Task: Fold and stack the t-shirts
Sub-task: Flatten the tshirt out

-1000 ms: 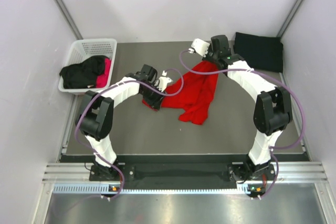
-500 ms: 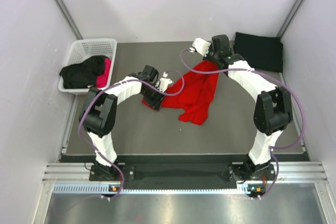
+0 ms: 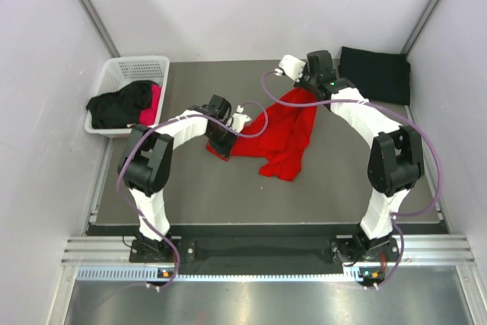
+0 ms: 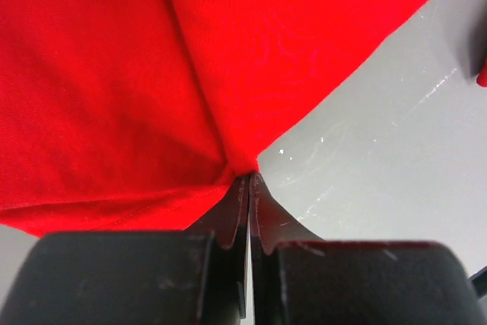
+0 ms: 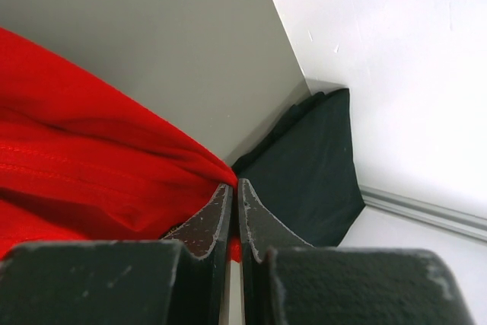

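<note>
I will draw the end of the red t-shirt, which lies bunched and slanted between my grippers, toward the basket with my left gripper while my right gripper takes its middle (image 3: 260, 139).
A large red t-shirt (image 3: 280, 136) lies crumpled across the middle of the table. My left gripper (image 3: 221, 144) is shut on its left corner, the red cloth (image 4: 152, 89) pinched at the fingertips (image 4: 249, 180). My right gripper (image 3: 303, 90) is shut on the shirt's far edge (image 5: 91, 165), with red cloth showing between the jaws. A folded black t-shirt (image 3: 374, 74) lies flat at the back right, also visible beyond my right fingers (image 5: 312, 173). More t-shirts, black (image 3: 118, 106) and pink (image 3: 153, 104), lie in the basket.
A white lattice basket (image 3: 134, 68) stands at the back left, by the left wall. Pale walls close in the dark grey table (image 3: 198, 188) on three sides. Purple cables loop over both arms.
My left gripper has shut on the red t-shirt's left corner; it stood open before. The left arm shifted slightly. The right arm and its grip have not moved.
</note>
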`<state>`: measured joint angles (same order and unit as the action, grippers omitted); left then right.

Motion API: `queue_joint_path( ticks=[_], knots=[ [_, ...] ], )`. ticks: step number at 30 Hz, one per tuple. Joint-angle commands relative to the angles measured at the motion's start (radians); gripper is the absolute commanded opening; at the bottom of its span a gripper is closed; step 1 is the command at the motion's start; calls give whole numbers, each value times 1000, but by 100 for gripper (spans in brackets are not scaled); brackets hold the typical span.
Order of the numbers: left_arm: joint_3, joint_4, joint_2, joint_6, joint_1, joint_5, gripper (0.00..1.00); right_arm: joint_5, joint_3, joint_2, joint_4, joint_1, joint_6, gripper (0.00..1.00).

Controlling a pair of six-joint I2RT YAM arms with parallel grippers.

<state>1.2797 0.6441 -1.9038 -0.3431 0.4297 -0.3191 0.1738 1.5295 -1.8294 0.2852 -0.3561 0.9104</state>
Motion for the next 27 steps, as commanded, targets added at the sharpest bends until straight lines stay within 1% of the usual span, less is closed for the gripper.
queue_joint_path(
  ticks=[1, 3, 4, 6, 7, 9, 10, 11, 13, 15, 18, 19, 20, 21, 22, 23, 24, 25, 26, 27],
  knots=[
    [26, 26, 64, -39, 6, 12, 0, 4, -21, 33, -11, 17, -34, 0],
    [20, 57, 135, -71, 3, 31, 0, 0, -37, 61, 29, 25, -62, 0],
    [7, 69, 216, -109, -6, 46, 0, -3, -57, 73, 43, 28, -73, 0],
    [-6, 97, 300, -143, -19, 70, 0, -23, -81, 120, 101, 43, -116, 0],
    [-19, 107, 381, -178, -25, 87, 0, -28, -113, 140, 117, 49, -129, 0],
    [-31, 115, 458, -209, -37, 152, 0, -33, -152, 202, 164, 60, -163, 0],
    [-46, 115, 529, -249, -46, 172, 0, -39, -185, 226, 183, 63, -175, 0],
    [-52, 112, 561, -270, -51, 205, 0, -54, -202, 269, 227, 72, -191, 0],
    [-69, 85, 632, -321, -60, 235, 0, -59, -254, 312, 249, 77, -199, 0],
    [-74, 52, 649, -338, -66, 264, 0, -83, -282, 358, 258, 94, -202, 0],
    [-72, -39, 596, -335, -78, 302, 0, -89, -289, 326, 240, 129, -222, 0],
    [-56, -84, 530, -311, -92, 308, 0, -89, -266, 302, 232, 143, -231, 0],
    [-43, -101, 487, -298, -100, 311, 0, -92, -249, 238, 223, 172, -245, 0],
    [7, -107, 385, -275, -111, 311, 0, -102, -217, 201, 221, 187, -246, 0],
    [39, -106, 329, -261, -115, 310, 0, -100, -195, 161, 215, 203, -248, 0],
    [73, -98, 274, -249, -120, 340, 0, -94, -163, 68, 236, 225, -258, 0],
    [113, -77, 218, -234, -123, 350, 0, -89, -123, 21, 261, 238, -266, 3],
    [189, -55, 122, -214, -140, 339, 0, -105, -15, -23, 300, 247, -275, 22],
    [223, -23, 83, -205, -147, 334, 0, -132, 45, -84, 386, 267, -284, 31],
    [252, -8, 54, -197, -155, 325, 0, -208, 96, -96, 410, 272, -286, 37]
  ],
)
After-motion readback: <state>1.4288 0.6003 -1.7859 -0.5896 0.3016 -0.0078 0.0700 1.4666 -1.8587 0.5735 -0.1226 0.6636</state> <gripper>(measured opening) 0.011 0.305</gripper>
